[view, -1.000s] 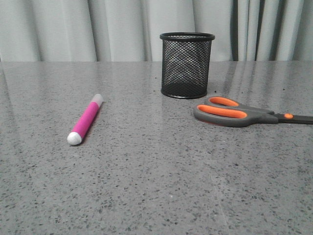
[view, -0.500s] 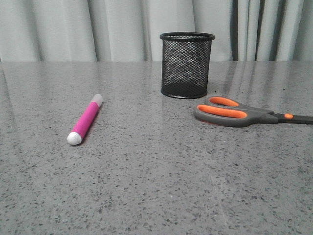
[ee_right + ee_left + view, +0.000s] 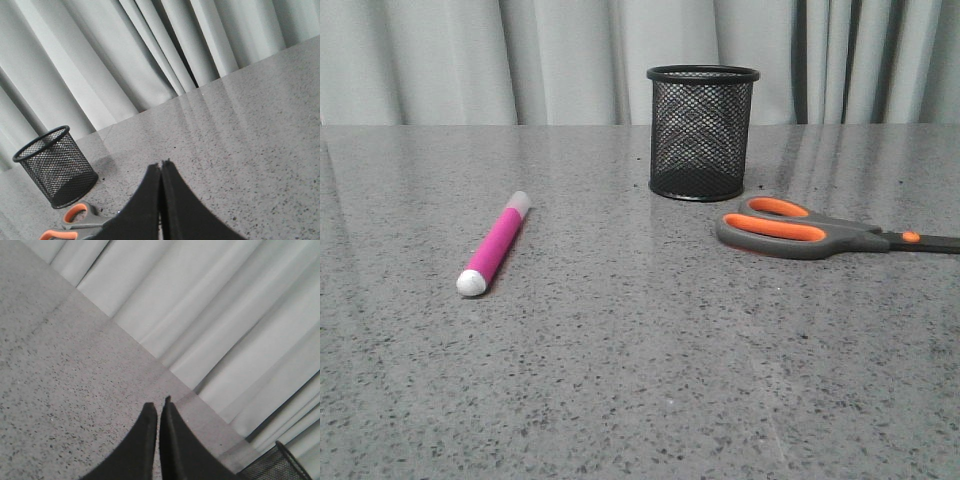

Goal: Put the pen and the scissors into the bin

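The middle of the body [image 3: 501, 233] of the magenta pen, between the pen's white ends, will be gripped by my left gripper.
The magenta pen [image 3: 496, 245] lies on the grey table, left of centre, white end toward me. The black mesh bin [image 3: 702, 132] stands upright at the back centre. The scissors [image 3: 820, 231] lie flat to the bin's right front, blades pointing right. Neither gripper shows in the front view. My left gripper [image 3: 158, 407] is shut and empty above bare table, with the bin's rim [image 3: 292, 460] at the edge of its view. My right gripper [image 3: 162, 165] is shut and empty; the bin [image 3: 56, 166] and the scissors' handles [image 3: 75, 222] show beside it.
A pale pleated curtain [image 3: 520, 60] hangs behind the table's far edge. The speckled grey tabletop [image 3: 640, 380] spreads in front of the objects.
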You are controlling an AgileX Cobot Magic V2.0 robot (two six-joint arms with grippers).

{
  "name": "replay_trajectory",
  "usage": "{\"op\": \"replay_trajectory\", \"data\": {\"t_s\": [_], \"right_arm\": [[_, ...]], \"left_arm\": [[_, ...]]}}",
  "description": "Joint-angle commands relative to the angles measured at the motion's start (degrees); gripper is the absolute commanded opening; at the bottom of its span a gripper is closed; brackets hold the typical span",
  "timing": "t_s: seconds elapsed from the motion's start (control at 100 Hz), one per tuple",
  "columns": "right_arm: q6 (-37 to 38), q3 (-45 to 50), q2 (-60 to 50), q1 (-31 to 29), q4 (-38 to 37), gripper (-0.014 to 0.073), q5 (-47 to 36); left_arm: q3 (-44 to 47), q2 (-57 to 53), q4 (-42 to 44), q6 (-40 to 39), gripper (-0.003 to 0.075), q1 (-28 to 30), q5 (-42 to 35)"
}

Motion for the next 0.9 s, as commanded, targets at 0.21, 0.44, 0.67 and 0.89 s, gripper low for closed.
{"op": "replay_trajectory", "data": {"t_s": [0.21,0.44,0.67,0.89], "right_arm": [[-1.85,-6.83,2.13,-0.26,-1.15,-0.0065,3.98],[-8.74,-19.19,18.06,-0.26,-1.75,-0.0065,15.25],[-11.67,-32.11,35.68,-0.26,-1.86,-0.0069,25.81],[-12.88,-36.90,41.88,-0.26,-1.86,-0.0020,30.12]], "left_arm": [[-4.77,-0.03,-0.02,1.48,-0.0019,0.07,5.58],[-19.34,11.63,11.38,7.79,-0.0019,0.07,19.64],[-33.17,25.28,11.47,18.11,-0.0019,0.07,31.67],[-37.30,32.89,10.79,18.37,-0.0008,0.07,36.38]]}}
